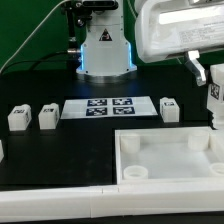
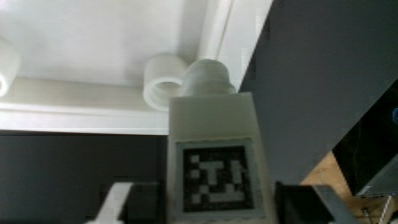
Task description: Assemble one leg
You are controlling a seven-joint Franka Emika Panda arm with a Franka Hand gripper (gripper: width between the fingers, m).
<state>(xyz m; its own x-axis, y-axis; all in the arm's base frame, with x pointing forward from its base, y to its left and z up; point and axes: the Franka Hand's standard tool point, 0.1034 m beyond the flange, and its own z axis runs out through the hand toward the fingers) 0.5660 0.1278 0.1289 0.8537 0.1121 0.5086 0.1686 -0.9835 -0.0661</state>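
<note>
My gripper will release the leg standing in the white tray-like part's near corner post (image 1: 217,168) (image 2: 166,82), with its rounded tip down in the post.
My gripper (image 1: 213,103) hangs at the exterior view's right, over the near right corner of the large white tray-like part (image 1: 150,160). It is shut on a leg (image 1: 213,92), held upright. In the wrist view the leg (image 2: 214,150) sits between my fingers (image 2: 134,205) with its black-and-white tag facing the camera. Its rounded tip is right beside a cylindrical corner post (image 2: 164,80) of the tray-like part (image 2: 80,105). I cannot tell if they touch. Three more legs lie on the black table: two at the left (image 1: 20,117) (image 1: 48,117), one right of centre (image 1: 170,108).
The marker board (image 1: 110,106) lies flat at the table's middle. The robot base (image 1: 105,50) stands behind it. A small white object shows at the exterior view's left edge (image 1: 2,150). A light table edge runs along the front (image 1: 60,200).
</note>
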